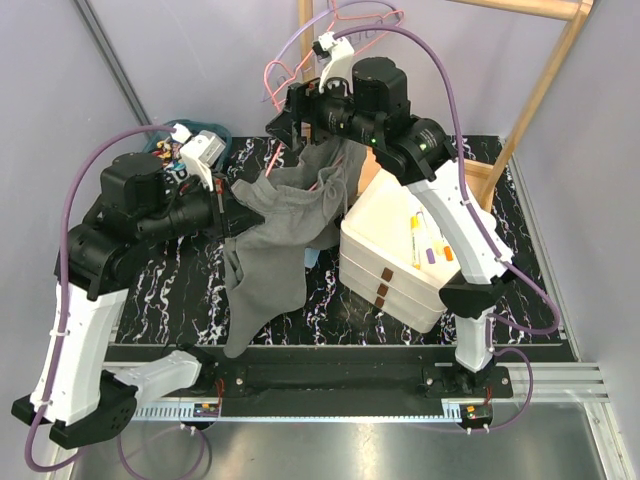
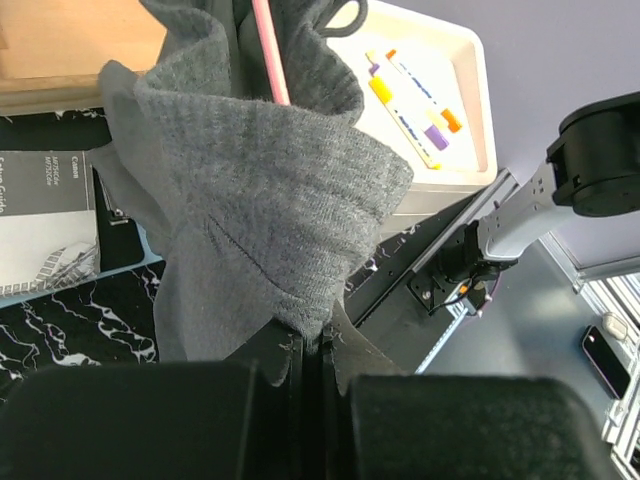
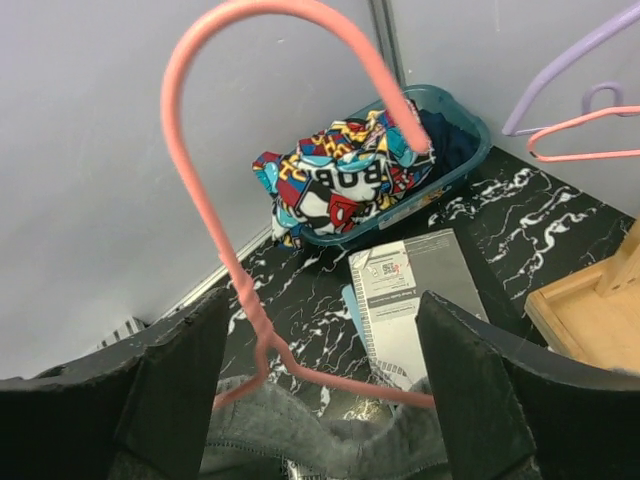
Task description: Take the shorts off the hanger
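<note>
The neck of the pink hanger is loose in my open right gripper and its arms are inside the grey waistband, so next I grip the neck (image 3: 250,300) and pull the hanger out.
The grey shorts (image 1: 275,235) hang in folds between the two arms, over the black marbled table. My left gripper (image 1: 224,203) is shut on a fold of the grey shorts (image 2: 270,190); the cloth is pinched between the jaws of this gripper (image 2: 318,345). My right gripper (image 1: 285,122) is open. The pink hanger (image 3: 225,190) stands between its wide-apart fingers (image 3: 175,375), with the grey waistband (image 3: 300,435) across the hanger's lower wire. The graffiti-print shorts (image 3: 335,180) and the dark navy shorts (image 3: 452,135) lie in a teal basket (image 3: 470,150).
A stack of white boxes (image 1: 395,250) with markers on top stands at the right. A wooden rack (image 1: 545,85) rises at the back right. Spare purple (image 3: 565,60) and pink (image 3: 590,130) hangers hang there. A grey booklet (image 3: 410,290) lies on the table.
</note>
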